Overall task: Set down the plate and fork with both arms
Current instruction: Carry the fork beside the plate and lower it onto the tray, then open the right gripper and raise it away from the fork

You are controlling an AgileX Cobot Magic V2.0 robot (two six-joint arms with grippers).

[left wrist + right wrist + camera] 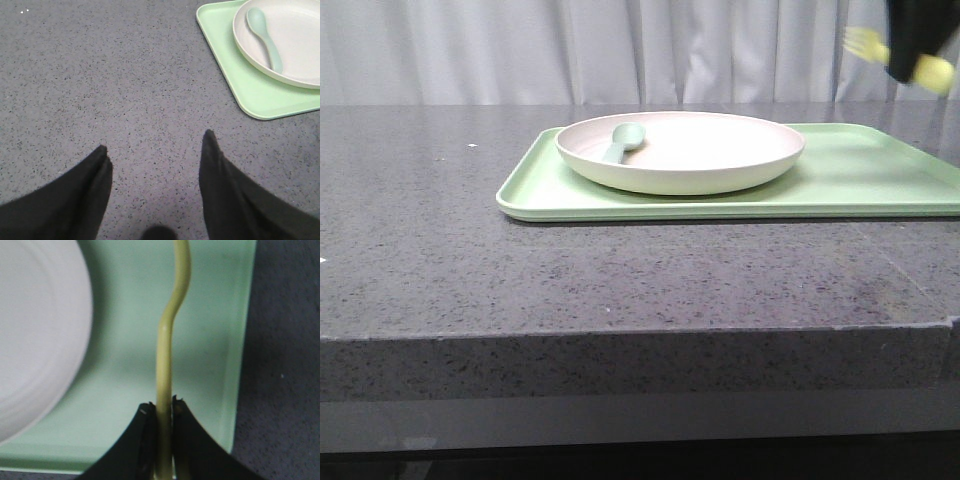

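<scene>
I should let go of the pale yellow fork, now above bare tray, with my right gripper on the bare light-green tray [865, 173] [156, 339] beside the off-white plate.
The off-white plate [700, 150] rests on the left half of the light-green tray [880, 185]; the left wrist view shows the plate [300, 45] on the tray's corner [250, 95]. My right gripper [910, 45] hangs high at the far right, shut on the pale yellow fork [867, 44], whose tines point left. In the right wrist view the fork [172, 325] runs out from between the shut fingers of the right gripper [163, 407], above bare tray [200, 365] beside the plate [35, 335]. My left gripper [155, 145] is open over the bare countertop, left of the tray.
A grey-green spoon [622, 142] lies in the plate's left part, bowl toward the back; it shows again as the spoon [265, 37] from the left wrist. The speckled grey countertop [440, 230] ends in a front edge. White curtains hang behind.
</scene>
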